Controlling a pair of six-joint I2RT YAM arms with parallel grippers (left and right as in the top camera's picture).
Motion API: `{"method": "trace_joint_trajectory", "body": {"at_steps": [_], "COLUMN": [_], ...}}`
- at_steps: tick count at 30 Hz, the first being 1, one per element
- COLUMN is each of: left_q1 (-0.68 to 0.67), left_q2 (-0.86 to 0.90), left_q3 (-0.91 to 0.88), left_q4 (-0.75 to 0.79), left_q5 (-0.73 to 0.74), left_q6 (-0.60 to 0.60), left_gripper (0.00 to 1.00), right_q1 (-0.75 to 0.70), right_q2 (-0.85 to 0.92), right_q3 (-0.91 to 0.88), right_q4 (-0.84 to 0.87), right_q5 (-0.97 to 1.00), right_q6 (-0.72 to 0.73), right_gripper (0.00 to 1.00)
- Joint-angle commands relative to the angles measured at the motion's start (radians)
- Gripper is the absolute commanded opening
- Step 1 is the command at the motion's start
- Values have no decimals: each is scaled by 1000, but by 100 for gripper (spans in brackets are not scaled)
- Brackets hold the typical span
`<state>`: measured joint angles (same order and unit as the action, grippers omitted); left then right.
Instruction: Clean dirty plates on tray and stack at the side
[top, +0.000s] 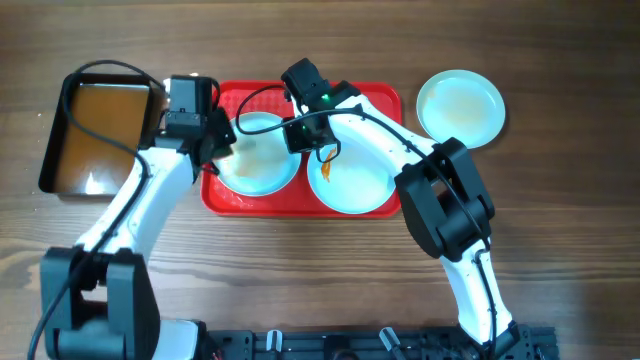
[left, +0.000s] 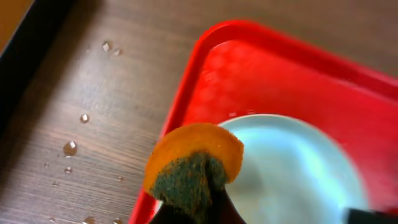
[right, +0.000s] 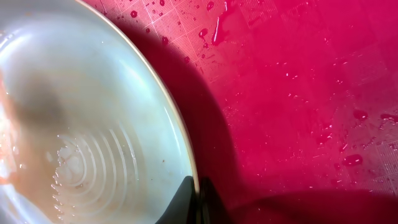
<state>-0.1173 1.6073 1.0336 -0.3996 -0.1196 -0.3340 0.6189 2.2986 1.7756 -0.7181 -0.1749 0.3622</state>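
Observation:
The plate in my right gripper should be let go on top of the white plate on the table (top: 461, 108) beside the tray.
Two white plates lie on the red tray (top: 372, 98): a left plate (top: 262, 170) and a right plate (top: 352, 185) with an orange smear. A third white plate (top: 460, 106) lies on the table right of the tray. My left gripper (top: 222, 152) is shut on an orange and green sponge (left: 193, 163) at the left plate's left rim (left: 298, 168). My right gripper (top: 297, 135) is shut on the left plate's right rim (right: 194, 186), one finger inside and one outside. The plate's wet inside (right: 81, 124) fills the left half of the right wrist view, over the tray (right: 298, 93).
A black pan (top: 100, 135) of brownish water stands left of the tray; its edge shows in the left wrist view (left: 18, 56). Water drops (left: 69, 148) lie on the wooden table between pan and tray.

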Motion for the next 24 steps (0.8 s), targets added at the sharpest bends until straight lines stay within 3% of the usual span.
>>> {"method": "trace_joint_trajectory", "body": {"at_steps": [1, 5, 10, 16, 21, 24], "left_q1": [-10, -10, -10, -10, -20, -25], "left_q2": [30, 145, 291, 272, 140, 50], "left_q3": [-2, -3, -3, 3, 3, 3], "left_q4": [1, 2, -2, -79, -84, -46], "left_q5": [227, 319, 371, -48, -279, -333], "left_q6": [-19, -127, -103, -31, 17, 53], "left_gripper": [4, 4, 4, 4, 4, 4], "right_q1": [-5, -5, -5, -5, -5, -5], "right_q2": [21, 21, 21, 21, 21, 21], "right_q3": [23, 23, 23, 23, 23, 23], "right_q4": [3, 1, 1, 0, -1, -2], "right_q5": [21, 21, 21, 21, 21, 22], "right_q6": [8, 8, 8, 7, 7, 3], "right_gripper": [4, 4, 4, 4, 4, 4]}}
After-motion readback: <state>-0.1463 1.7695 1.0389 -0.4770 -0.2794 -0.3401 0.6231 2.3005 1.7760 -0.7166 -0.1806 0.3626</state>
